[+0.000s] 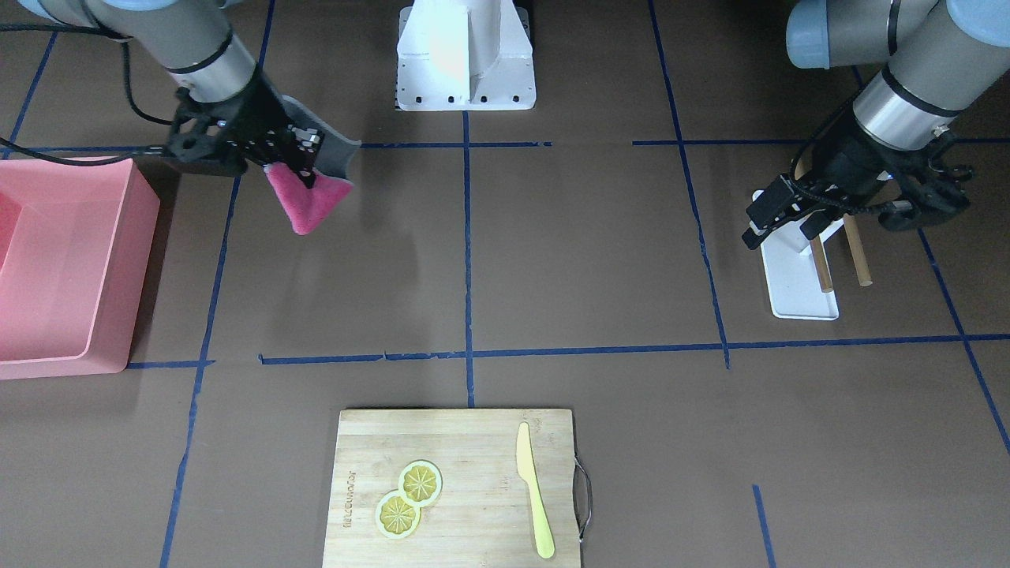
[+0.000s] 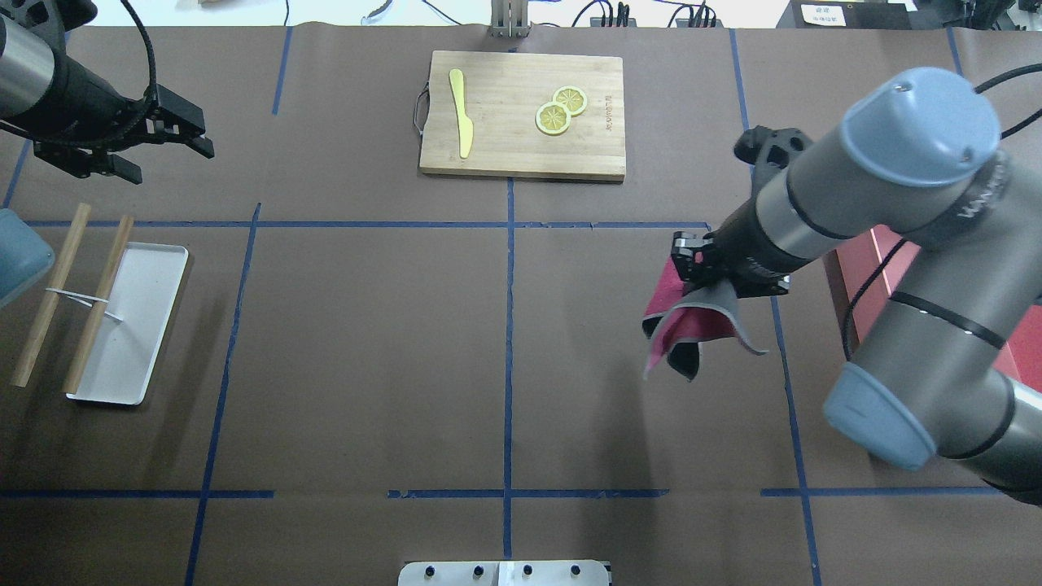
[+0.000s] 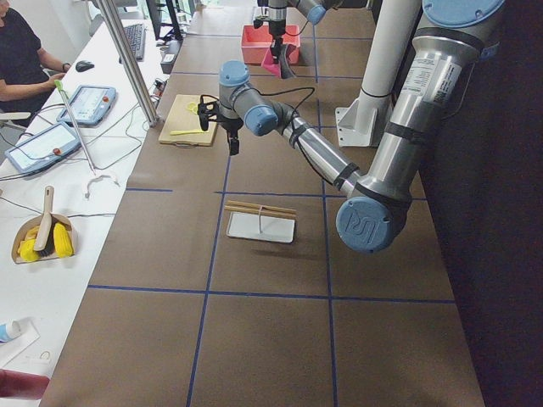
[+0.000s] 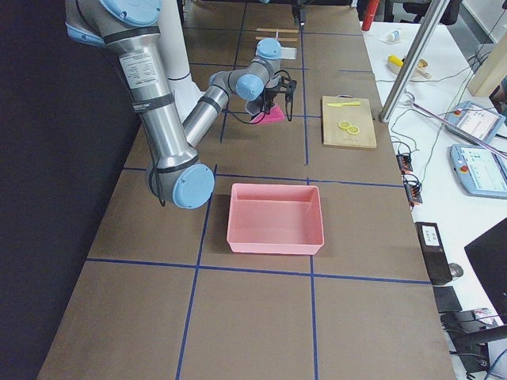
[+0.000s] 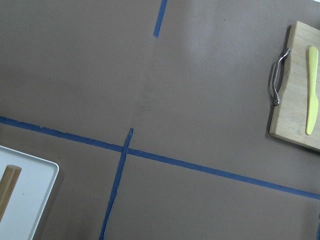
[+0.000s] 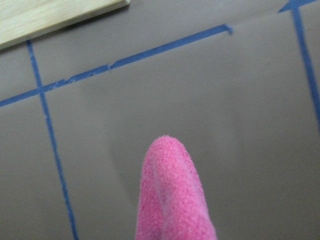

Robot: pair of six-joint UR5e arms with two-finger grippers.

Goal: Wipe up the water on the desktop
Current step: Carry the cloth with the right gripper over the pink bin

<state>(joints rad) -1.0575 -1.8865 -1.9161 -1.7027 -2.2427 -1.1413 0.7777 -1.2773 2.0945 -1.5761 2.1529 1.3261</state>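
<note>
My right gripper has the pink and grey cloth. Next, I will let go of it from above the pink bin [image 1: 32,255], so that it drops in.
The brown desktop [image 2: 366,342] with blue tape lines fills the views; I cannot make out any water on it. My right gripper [image 2: 702,273] is shut on a pink and grey cloth [image 2: 690,330] that hangs folded a little above the desktop, right of centre. In the front view that gripper [image 1: 293,162] holds the cloth [image 1: 309,203] near the pink bin. The cloth's pink tip [image 6: 172,195] fills the lower right wrist view. My left gripper [image 2: 167,145] is open and empty, above the desktop at the far left, over the white tray in the front view [image 1: 789,227].
A pink bin [image 1: 63,260] stands on the robot's right side. A wooden cutting board [image 2: 521,114] with a yellow knife [image 2: 462,110] and two lemon slices [image 2: 560,110] lies at the far edge. A white tray [image 2: 130,325] with two wooden sticks lies at the left.
</note>
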